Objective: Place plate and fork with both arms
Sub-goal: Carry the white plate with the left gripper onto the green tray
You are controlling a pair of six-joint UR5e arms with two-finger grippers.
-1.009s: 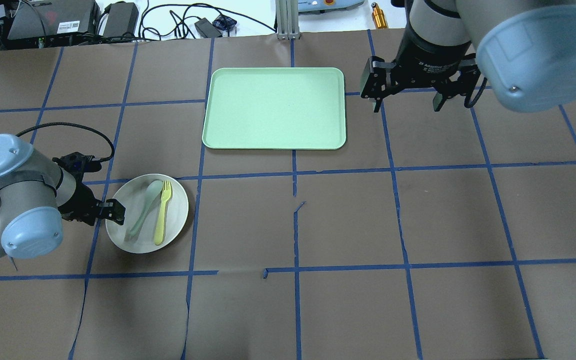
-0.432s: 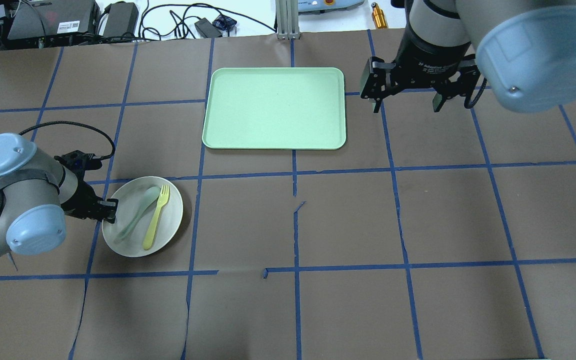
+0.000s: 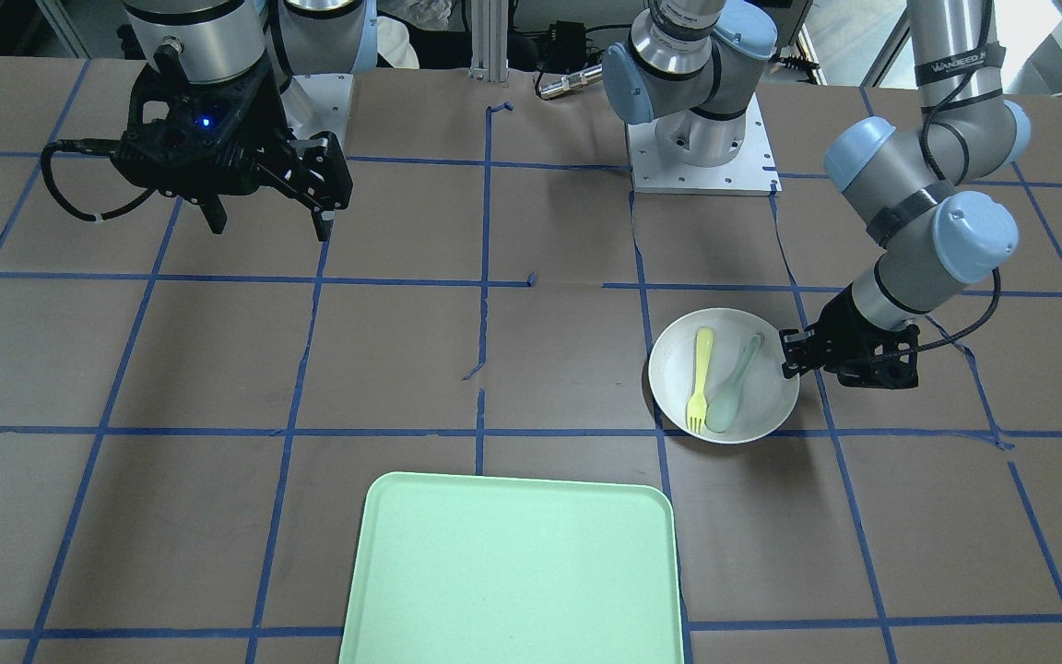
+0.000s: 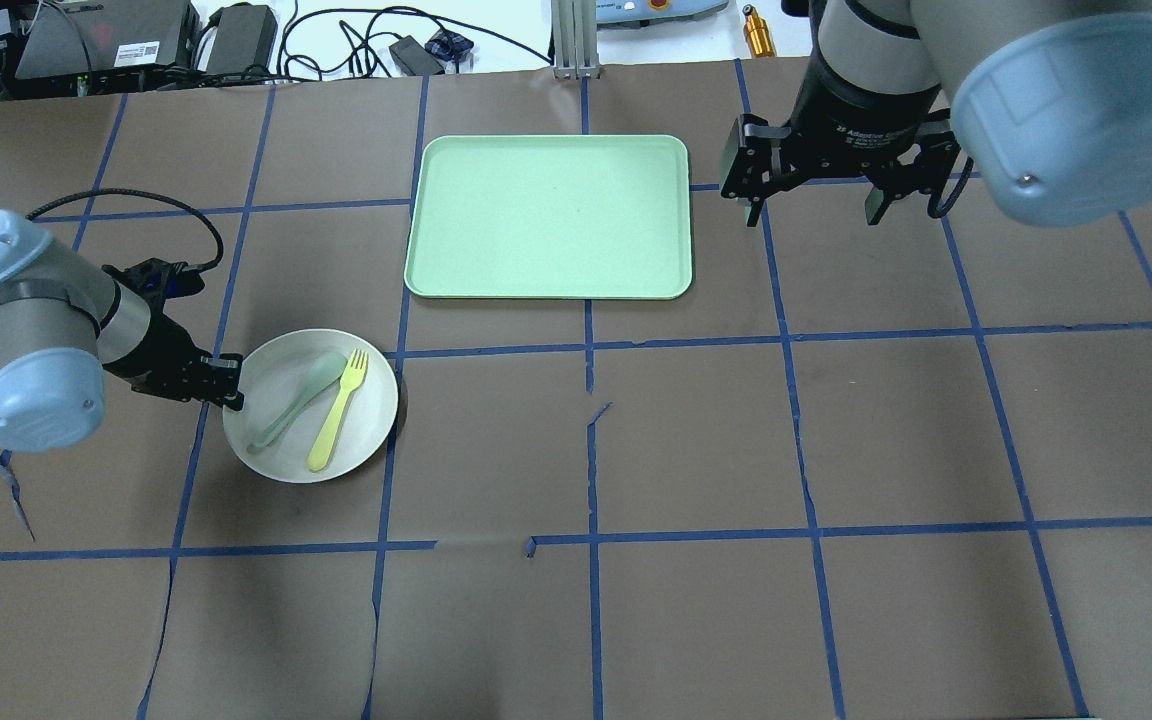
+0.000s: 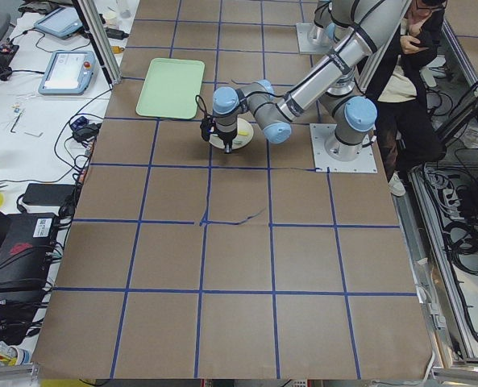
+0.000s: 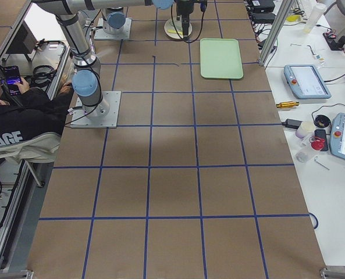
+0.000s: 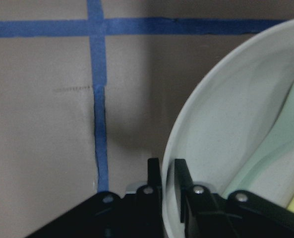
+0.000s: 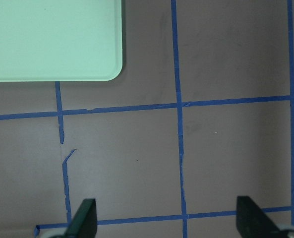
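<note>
Next, my left gripper lets go of the off-white plate in the middle of the mint-green tray (image 3: pixel 529 579).
The off-white plate (image 4: pixel 366 385) is at the table's left, with the yellow fork (image 4: pixel 338 410) and a pale green spoon (image 4: pixel 296 400) lying in it. My left gripper (image 4: pixel 229 385) is shut on the plate's left rim, and a shadow shows under the plate. In the front view the plate (image 3: pixel 674 369), the fork (image 3: pixel 699 378) and the left gripper (image 3: pixel 787 361) are at the right. The left wrist view shows the fingers (image 7: pixel 184 173) clamped on the rim (image 7: pixel 201 129). My right gripper (image 4: pixel 816 213) is open and empty, hovering right of the tray; it also shows in the front view (image 3: pixel 268 226).
A mint-green rectangular tray (image 4: pixel 548 215) lies at the table's far centre; its corner shows in the right wrist view (image 8: pixel 52 39). Blue tape lines grid the brown table cover. Cables and boxes lie beyond the far edge. A person sits behind the robot.
The left arm has swung the plate, with fork and spoon in it, to the right and a little toward the tray. The right arm has not moved.
</note>
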